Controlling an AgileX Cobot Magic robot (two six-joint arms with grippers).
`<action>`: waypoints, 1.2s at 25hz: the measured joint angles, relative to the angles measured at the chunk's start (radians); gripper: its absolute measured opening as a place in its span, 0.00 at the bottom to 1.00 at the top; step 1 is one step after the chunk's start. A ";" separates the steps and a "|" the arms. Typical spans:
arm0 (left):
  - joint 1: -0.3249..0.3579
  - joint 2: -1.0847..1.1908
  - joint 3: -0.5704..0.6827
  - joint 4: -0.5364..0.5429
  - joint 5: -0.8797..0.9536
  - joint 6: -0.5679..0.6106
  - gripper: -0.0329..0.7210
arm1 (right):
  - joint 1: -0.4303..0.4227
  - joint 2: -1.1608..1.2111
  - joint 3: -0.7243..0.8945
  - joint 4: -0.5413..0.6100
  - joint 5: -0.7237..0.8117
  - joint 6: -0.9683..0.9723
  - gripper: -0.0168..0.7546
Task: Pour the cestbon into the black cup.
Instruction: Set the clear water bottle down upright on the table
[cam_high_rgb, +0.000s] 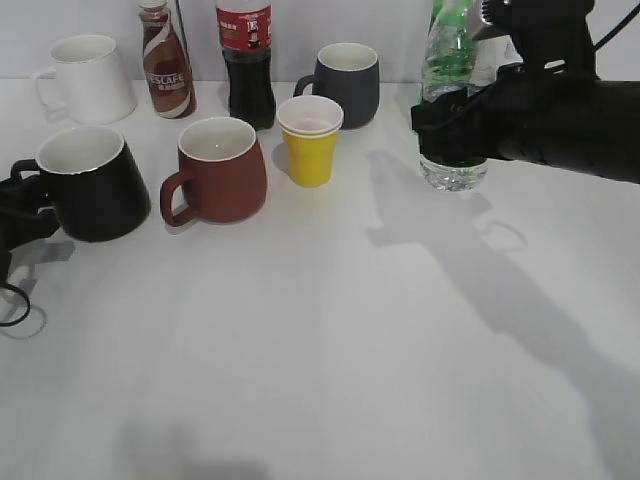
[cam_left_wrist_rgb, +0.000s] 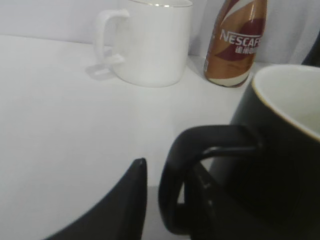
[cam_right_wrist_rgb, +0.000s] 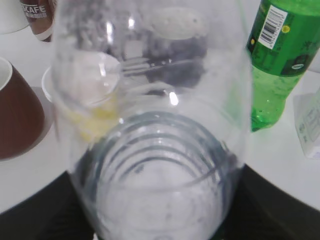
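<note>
The cestbon, now held above the table in my right gripper, is to go on the table, a short way (cam_high_rgb: 463, 222) in front of the green soda bottle. My right gripper will let go of it there.
The cestbon (cam_high_rgb: 455, 172) is a clear ribbed bottle at the back right, upright, held up in the air with its base well clear of the table. My right gripper (cam_high_rgb: 450, 130) is shut on its body. The bottle fills the right wrist view (cam_right_wrist_rgb: 155, 150) between the dark fingers (cam_right_wrist_rgb: 160, 212). The black cup (cam_high_rgb: 92, 185) stands at the far left, white inside, handle pointing left. My left gripper (cam_high_rgb: 22, 205) is at that handle. In the left wrist view its fingers (cam_left_wrist_rgb: 170, 172) straddle the loop handle (cam_left_wrist_rgb: 172, 165), one outside with a small gap, one inside the loop. The cup's body (cam_left_wrist_rgb: 280, 150) is at right.
A brown-red mug (cam_high_rgb: 220, 168), a yellow cup (cam_high_rgb: 310, 140) holding a white one, a dark grey mug (cam_high_rgb: 345, 85), a cola bottle (cam_high_rgb: 247, 60), a Nescafe bottle (cam_high_rgb: 167, 60) and a white mug (cam_high_rgb: 88, 78) stand at the back. A bright green soda bottle (cam_right_wrist_rgb: 275, 60) stands close behind the cestbon.
</note>
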 joint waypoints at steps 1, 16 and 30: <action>0.000 -0.004 0.011 -0.001 -0.005 0.000 0.31 | 0.000 0.000 0.000 0.005 0.000 0.000 0.62; 0.000 -0.121 0.080 0.012 0.050 0.012 0.45 | -0.005 0.000 0.000 0.010 -0.005 0.003 0.62; 0.000 -0.186 0.195 0.006 0.051 0.012 0.45 | -0.103 0.107 0.132 0.108 -0.248 0.012 0.62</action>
